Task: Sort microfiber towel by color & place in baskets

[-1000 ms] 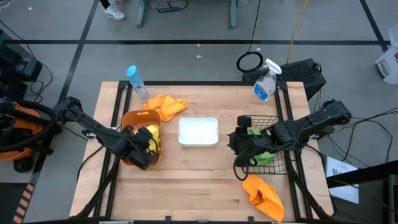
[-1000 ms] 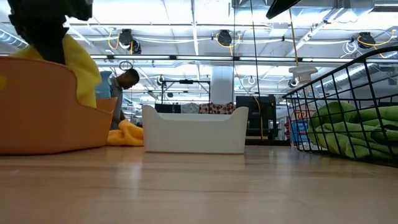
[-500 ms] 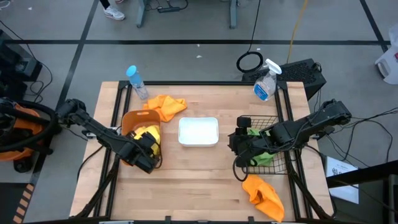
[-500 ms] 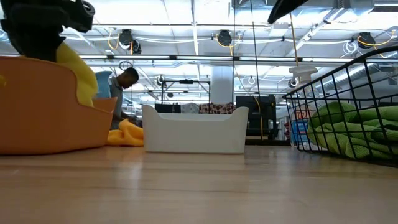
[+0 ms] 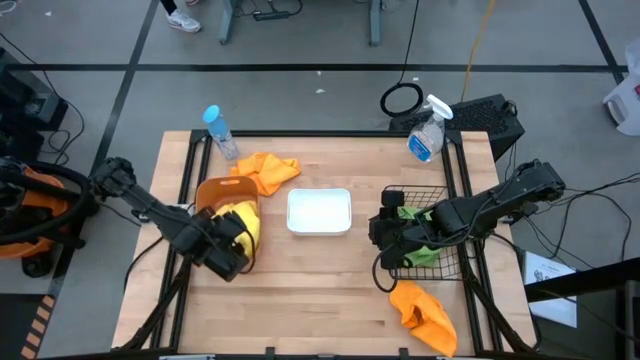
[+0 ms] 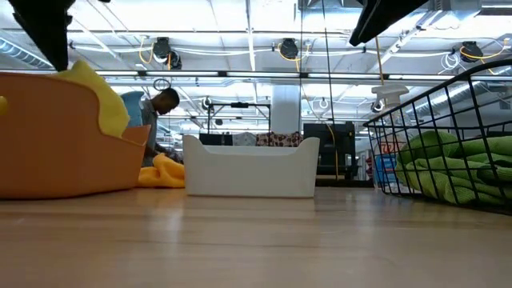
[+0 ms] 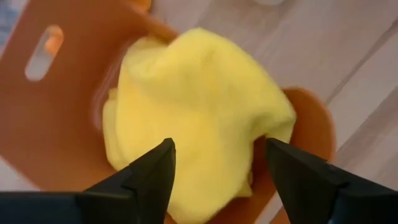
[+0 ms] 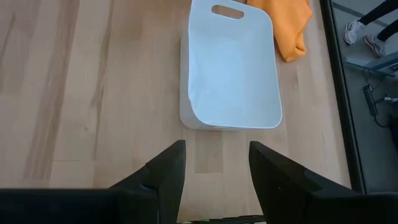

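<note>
The yellow towel spills over the orange-brown tub's rim; my left gripper needs to tuck the overhanging fold (image 7: 268, 115) down inside the tub.
A yellow microfiber towel (image 7: 199, 106) lies heaped in the orange-brown tub (image 5: 212, 190) at the table's left, its top above the rim (image 6: 92, 80). My left gripper (image 7: 217, 146) hangs open just above it, one finger on each side, touching nothing. Green towels (image 5: 422, 248) lie in the black wire basket (image 6: 448, 112) at the right. My right gripper (image 8: 217, 146) stands open over that basket's left edge, with nothing between its fingers. The white tub (image 5: 319, 211) stands in the middle. One orange towel (image 5: 266, 170) lies behind the orange-brown tub, another (image 5: 424, 312) at the near right.
A clear spray bottle (image 5: 427, 135) stands at the far right corner and a water bottle (image 5: 220, 130) at the far left. Bare wooden table (image 5: 310, 280) lies in front of the tubs. A person (image 6: 160, 108) shows in the room beyond.
My left gripper has opened and let go of the yellow towel, then risen and drawn back a little toward the table's near left. The towel has settled lower into the orange-brown tub.
</note>
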### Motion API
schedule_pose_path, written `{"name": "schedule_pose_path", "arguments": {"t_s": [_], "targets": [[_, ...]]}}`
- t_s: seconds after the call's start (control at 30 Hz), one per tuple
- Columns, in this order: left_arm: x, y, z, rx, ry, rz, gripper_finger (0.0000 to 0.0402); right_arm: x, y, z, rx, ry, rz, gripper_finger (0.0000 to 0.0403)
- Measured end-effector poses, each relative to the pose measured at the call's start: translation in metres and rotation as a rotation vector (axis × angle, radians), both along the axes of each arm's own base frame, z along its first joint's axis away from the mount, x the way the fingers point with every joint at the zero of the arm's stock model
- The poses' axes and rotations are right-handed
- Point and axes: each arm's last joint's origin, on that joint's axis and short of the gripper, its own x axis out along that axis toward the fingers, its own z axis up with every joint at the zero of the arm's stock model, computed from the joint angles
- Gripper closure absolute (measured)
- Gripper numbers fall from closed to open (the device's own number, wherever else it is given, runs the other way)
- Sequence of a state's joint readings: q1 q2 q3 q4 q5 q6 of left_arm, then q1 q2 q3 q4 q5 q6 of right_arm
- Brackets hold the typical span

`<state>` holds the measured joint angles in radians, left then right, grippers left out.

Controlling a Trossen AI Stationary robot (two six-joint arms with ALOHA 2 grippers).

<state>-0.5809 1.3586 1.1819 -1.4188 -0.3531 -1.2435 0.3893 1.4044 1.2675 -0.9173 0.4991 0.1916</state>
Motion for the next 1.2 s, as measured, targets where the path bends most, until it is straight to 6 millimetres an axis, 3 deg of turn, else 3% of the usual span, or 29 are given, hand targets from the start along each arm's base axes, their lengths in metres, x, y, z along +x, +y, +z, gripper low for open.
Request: {"name": "schedule_pose_path", "arguments": {"t_s": [0.23,0.33,0.8,0.93,1.2], "targets": [[0.013,-0.016,-0.004,0.042,-0.212,-0.141,0.0150,0.001,0.000,0.000,0.002,-0.007,0.001,0.0235],[0.016,-0.019,-0.008,0.095,-0.213,-0.147,0.0166,0.002,0.001,0.001,0.001,-0.016,0.009,0.0235],[0.023,-0.024,-0.040,0.194,0.003,-0.073,0.0390,0.002,0.001,0.001,-0.002,-0.020,0.019,0.0235],[0.022,-0.026,-0.038,0.119,0.018,-0.047,0.0376,0.002,0.001,0.001,-0.003,-0.020,0.019,0.0235],[0.012,-0.016,0.004,0.125,-0.142,-0.001,0.0341,0.002,0.001,0.001,-0.010,-0.018,0.030,0.0235]]}}
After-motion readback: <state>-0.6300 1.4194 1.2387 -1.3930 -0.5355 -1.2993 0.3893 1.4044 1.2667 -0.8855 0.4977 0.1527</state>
